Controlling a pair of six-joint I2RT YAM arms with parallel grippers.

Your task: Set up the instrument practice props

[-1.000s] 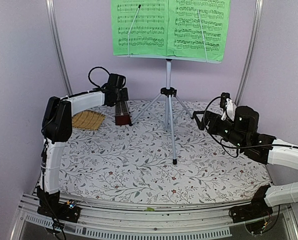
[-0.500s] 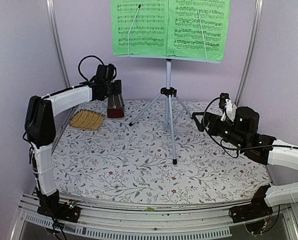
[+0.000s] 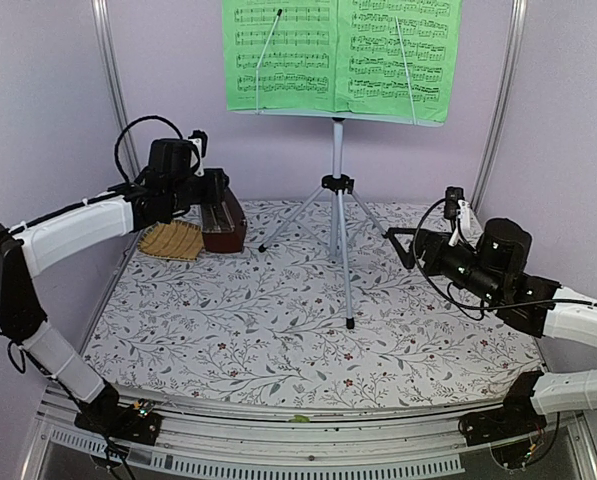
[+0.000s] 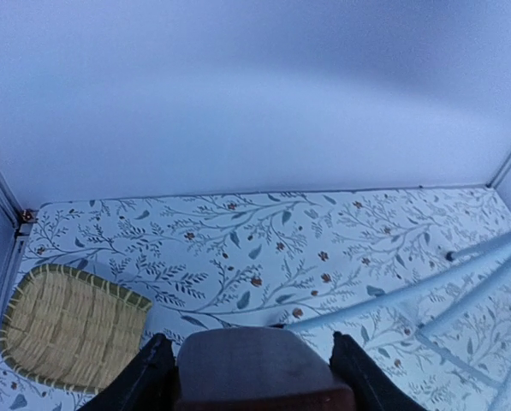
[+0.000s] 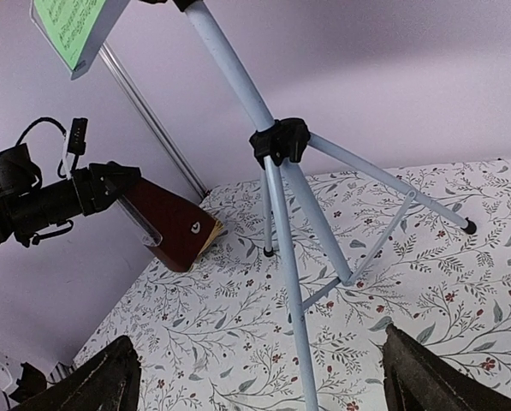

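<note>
My left gripper is going to release the metronome on the flowered cloth point(image 3: 272, 337) next to the foot of the stand's front leg.
The pale blue music stand point(image 3: 338, 185) stands on silver tripod legs mid-table, and the green sheet-music booklet point(image 3: 340, 55) lies open on its desk. My left gripper point(image 3: 216, 205) is shut on the dark reddish-brown metronome point(image 3: 226, 232), holding it tilted at the back left beside the basket. In the left wrist view the metronome point(image 4: 255, 355) fills the gap between the black fingers point(image 4: 148, 377). My right gripper point(image 3: 403, 245) hangs open and holds nothing to the right of the stand. The right wrist view shows the stand's hub point(image 5: 279, 141) and the tilted metronome point(image 5: 174, 224).
A tan woven straw basket point(image 3: 173, 240) lies at the back left corner, just left of the metronome. The tripod legs point(image 4: 460, 274) spread over the flowered cloth point(image 3: 278, 320). Walls and metal posts point(image 3: 113, 90) close in the back and sides.
The left arm has swung back and to the left with the metronome in its grip, and the metronome now leans over near the basket. The right arm has barely moved.
</note>
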